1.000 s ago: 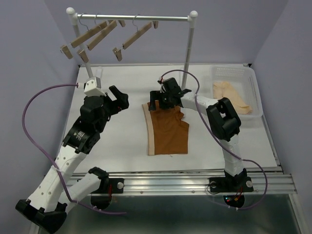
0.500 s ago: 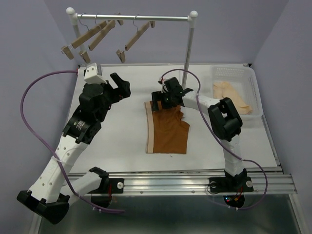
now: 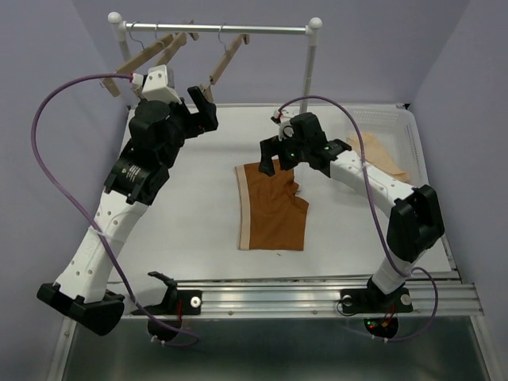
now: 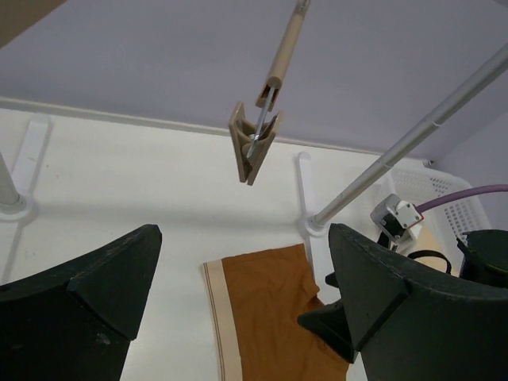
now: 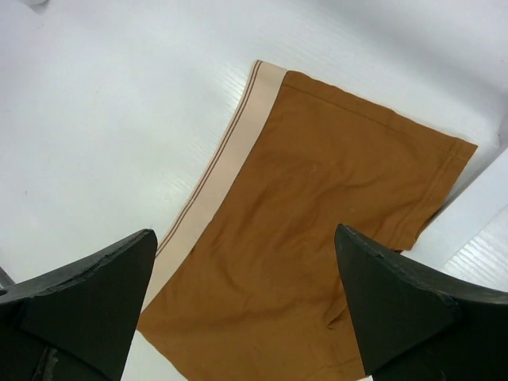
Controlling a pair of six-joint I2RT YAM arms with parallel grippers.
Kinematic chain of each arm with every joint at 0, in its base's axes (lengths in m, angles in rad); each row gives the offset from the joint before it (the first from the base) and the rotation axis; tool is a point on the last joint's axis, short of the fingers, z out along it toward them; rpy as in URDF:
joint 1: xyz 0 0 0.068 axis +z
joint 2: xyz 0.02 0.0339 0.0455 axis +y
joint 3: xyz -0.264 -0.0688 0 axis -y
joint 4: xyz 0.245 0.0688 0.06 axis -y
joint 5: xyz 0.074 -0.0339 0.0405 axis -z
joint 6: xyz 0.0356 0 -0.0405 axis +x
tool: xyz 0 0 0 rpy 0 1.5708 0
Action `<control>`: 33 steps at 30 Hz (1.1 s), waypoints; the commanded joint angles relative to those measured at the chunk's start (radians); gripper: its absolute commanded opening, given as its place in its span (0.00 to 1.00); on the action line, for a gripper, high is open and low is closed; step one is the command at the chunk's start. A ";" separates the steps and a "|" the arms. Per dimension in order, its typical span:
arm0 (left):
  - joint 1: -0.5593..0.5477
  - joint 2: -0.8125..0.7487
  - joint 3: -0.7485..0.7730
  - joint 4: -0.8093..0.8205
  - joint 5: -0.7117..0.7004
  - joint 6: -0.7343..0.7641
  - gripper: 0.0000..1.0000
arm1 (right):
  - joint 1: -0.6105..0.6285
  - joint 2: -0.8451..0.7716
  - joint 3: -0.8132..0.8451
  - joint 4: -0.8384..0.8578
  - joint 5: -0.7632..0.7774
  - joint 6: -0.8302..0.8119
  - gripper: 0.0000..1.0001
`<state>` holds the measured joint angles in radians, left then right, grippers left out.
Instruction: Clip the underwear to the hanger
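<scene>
Next, I close my left gripper on the near end (image 3: 218,73) (image 4: 277,73) of the nearest hanger's wooden bar, between its hook and end clip.
The rust-brown underwear (image 3: 274,210) with a pale waistband lies flat on the white table, also seen in the left wrist view (image 4: 266,317) and the right wrist view (image 5: 317,238). Three wooden clip hangers hang from the rail. The nearest hanger (image 3: 225,57) shows its end clip (image 4: 254,147) above and beyond my left gripper (image 4: 244,230). That left gripper (image 3: 203,109) is raised, open and empty, just below the hanger. My right gripper (image 3: 275,163) hovers open over the underwear's far edge, and nothing is between its fingers (image 5: 244,234).
The rail (image 3: 214,29) stands on a post (image 3: 308,71) at the back of the table. Two other hangers (image 3: 147,55) hang at its left end. A white basket (image 3: 401,131) at the right holds a pale beige garment (image 3: 377,155).
My left arm has risen and moved back toward the rail's hangers. My right gripper has lifted off the underwear's far edge and shifted right. The hangers have swung.
</scene>
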<state>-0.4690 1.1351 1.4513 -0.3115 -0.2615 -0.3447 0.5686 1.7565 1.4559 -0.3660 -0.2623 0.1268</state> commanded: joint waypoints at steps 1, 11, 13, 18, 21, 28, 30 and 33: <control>0.006 0.046 0.121 0.026 0.065 0.113 0.99 | -0.006 -0.061 -0.063 -0.005 0.009 -0.010 1.00; 0.062 0.310 0.457 -0.093 0.185 0.220 0.99 | -0.006 -0.166 -0.124 -0.013 0.058 -0.026 1.00; 0.072 0.372 0.529 -0.116 0.223 0.263 0.99 | -0.006 -0.178 -0.126 -0.014 0.058 -0.029 1.00; 0.073 0.508 0.694 -0.182 0.289 0.331 0.99 | -0.006 -0.189 -0.132 -0.014 0.064 -0.030 1.00; 0.075 0.569 0.767 -0.193 0.288 0.340 0.99 | -0.006 -0.192 -0.134 -0.014 0.061 -0.041 1.00; 0.079 0.657 0.825 -0.198 0.265 0.352 0.99 | -0.006 -0.212 -0.140 -0.016 0.084 -0.042 1.00; 0.079 0.663 0.822 -0.195 0.219 0.352 0.99 | -0.006 -0.216 -0.141 -0.017 0.089 -0.041 1.00; 0.079 0.669 0.813 -0.181 0.214 0.351 0.88 | -0.006 -0.216 -0.140 -0.016 0.092 -0.038 1.00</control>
<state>-0.3950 1.8191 2.2208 -0.5293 -0.0158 -0.0139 0.5686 1.5940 1.3251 -0.4000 -0.1905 0.1009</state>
